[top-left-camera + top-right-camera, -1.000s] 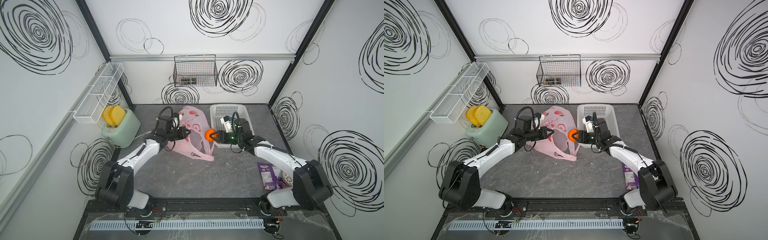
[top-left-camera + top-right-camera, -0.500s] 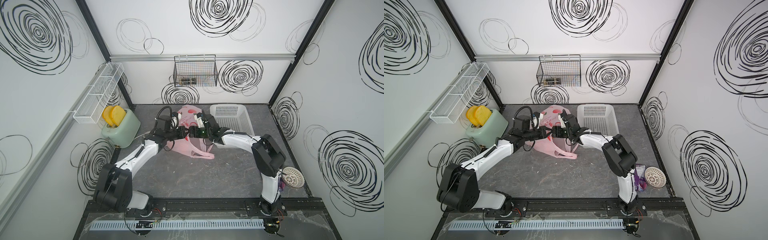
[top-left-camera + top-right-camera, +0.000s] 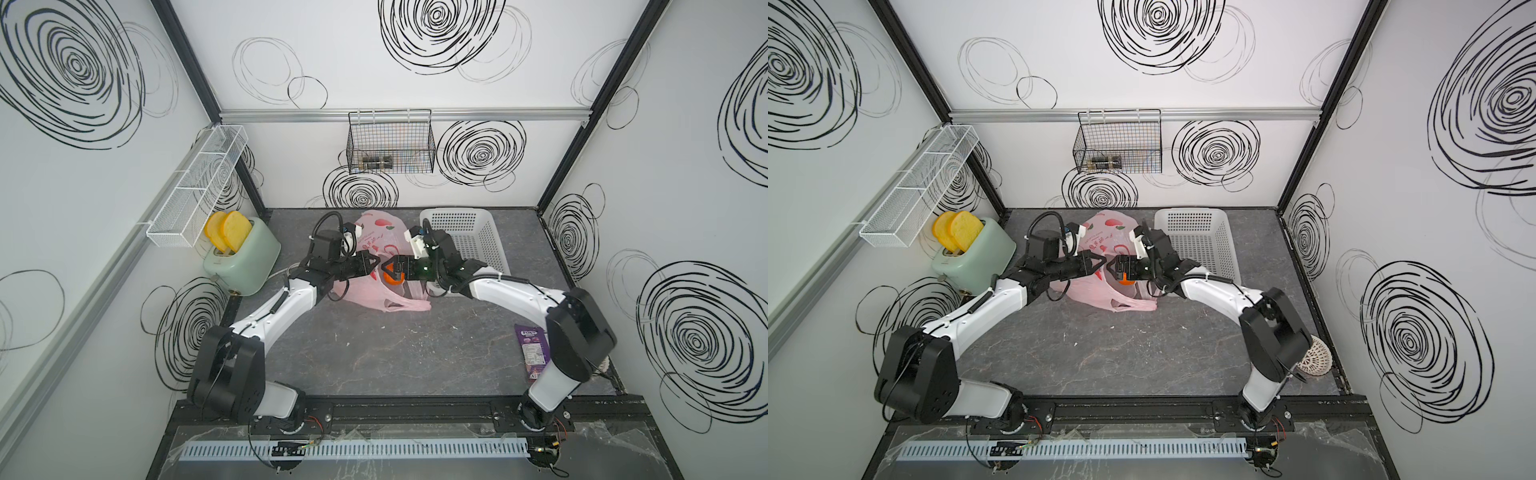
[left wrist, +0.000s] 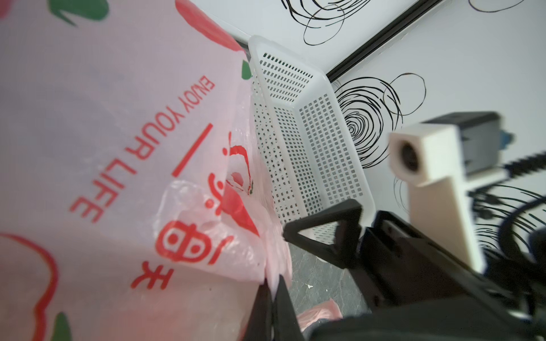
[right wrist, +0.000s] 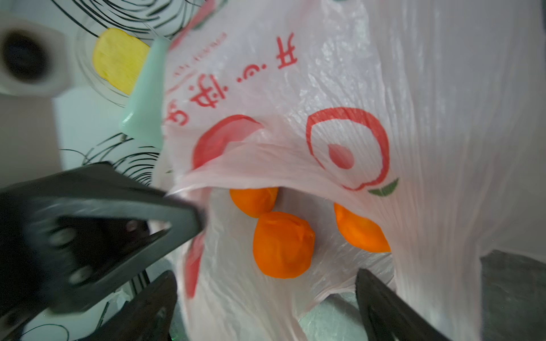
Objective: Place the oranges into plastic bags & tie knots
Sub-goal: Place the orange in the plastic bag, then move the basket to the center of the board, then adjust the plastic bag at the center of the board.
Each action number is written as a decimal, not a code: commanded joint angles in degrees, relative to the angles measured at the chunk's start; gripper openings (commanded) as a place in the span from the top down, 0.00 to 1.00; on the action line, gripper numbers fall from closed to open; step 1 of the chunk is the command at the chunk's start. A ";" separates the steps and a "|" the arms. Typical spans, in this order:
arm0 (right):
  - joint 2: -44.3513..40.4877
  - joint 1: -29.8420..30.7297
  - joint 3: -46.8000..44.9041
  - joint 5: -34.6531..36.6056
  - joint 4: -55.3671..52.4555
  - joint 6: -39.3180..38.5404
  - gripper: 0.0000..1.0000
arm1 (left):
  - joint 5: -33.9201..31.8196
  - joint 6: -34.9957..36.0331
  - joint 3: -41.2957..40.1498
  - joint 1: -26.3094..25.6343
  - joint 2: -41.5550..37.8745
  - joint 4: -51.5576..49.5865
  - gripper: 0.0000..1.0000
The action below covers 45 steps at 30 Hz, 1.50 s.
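Observation:
I should close my right gripper on the near-side handle (image 3: 419,304) of the pink plastic bag, at the handle's loose end in front of the oranges.
The pink plastic bag (image 3: 361,291) (image 3: 1092,291) lies at the back middle of the table, mouth toward the right arm. My left gripper (image 3: 375,262) (image 4: 273,285) is shut on the bag's rim and holds the mouth up. My right gripper (image 3: 388,270) (image 5: 266,307) stands open at the mouth, nothing between its fingers. Three oranges (image 5: 283,245) (image 5: 254,200) (image 5: 359,231) lie inside the bag, the nearest just beyond the open fingers. In both top views one orange (image 3: 390,279) (image 3: 1126,281) shows under the right gripper. The bag's handles (image 3: 409,305) lie loose on the table. No knots show.
A white perforated basket (image 3: 455,214) stands right behind the right gripper. A green toaster (image 3: 243,259) with toast slices sits at back left. A purple packet (image 3: 532,349) and a round white openwork bowl (image 3: 1314,357) lie by the right arm's base. A wire basket (image 3: 390,145) hangs on the back wall.
The right gripper carried an orange from beside the basket to the bag's mouth and opened; the orange now lies in the bag. The left gripper kept its hold on the rim.

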 commanded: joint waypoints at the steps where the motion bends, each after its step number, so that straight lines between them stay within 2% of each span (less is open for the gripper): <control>1: -3.95 -2.50 -3.15 -3.54 -2.29 -0.68 0.05 | -0.49 0.54 0.13 -0.32 0.64 2.24 1.00; 3: -6.44 -3.87 -4.18 -3.37 -3.80 -1.29 0.08 | -0.73 0.70 -0.16 -0.23 0.85 2.25 1.00; 8: -9.31 -6.34 -7.86 2.36 -6.69 -4.07 0.15 | -1.31 2.01 0.35 -0.10 0.88 0.77 0.98; 10: -7.86 -7.21 -8.64 0.31 -4.70 -3.21 0.20 | -1.84 3.01 0.71 0.24 0.57 -0.38 0.90; 12: -5.43 -6.82 -6.94 -0.39 -4.93 -3.10 0.23 | -1.87 3.53 0.72 0.64 -0.12 -1.12 0.86; 15: -1.33 -5.41 -2.53 0.72 -8.56 -3.43 0.24 | -1.11 4.09 0.63 0.68 -1.52 -1.76 0.82; 20: 3.42 -5.53 -1.02 0.34 -7.13 -2.38 0.27 | -0.63 5.65 0.83 0.44 -4.00 -3.99 0.69; 24: 5.78 -6.74 -0.06 5.18 -10.65 -3.32 0.29 | -2.44 6.77 2.05 0.45 -5.67 -6.79 0.66; 28: 4.81 -9.21 -1.23 11.75 -14.55 -5.55 0.30 | -2.67 12.25 4.93 -0.60 -5.07 -9.11 0.64; 35: -1.63 -16.68 -7.52 19.09 -20.28 -9.71 0.28 | -4.93 24.61 16.86 -9.92 5.08 -17.04 0.63; 39: -7.08 -20.58 -11.33 14.76 -20.49 -10.43 0.28 | -7.45 35.14 23.89 -16.69 12.26 -22.24 0.62; 41: -10.45 -20.76 -12.71 11.77 -20.56 -10.52 0.28 | -10.49 42.11 26.49 -20.95 15.18 -23.97 0.59; 43: -13.10 -20.75 -14.27 7.92 -20.42 -10.33 0.27 | -11.84 47.57 28.87 -23.65 17.52 -25.24 0.58; 45: -15.18 -20.78 -16.01 4.57 -20.77 -9.91 0.27 | -13.16 52.55 31.34 -25.62 19.90 -26.37 0.53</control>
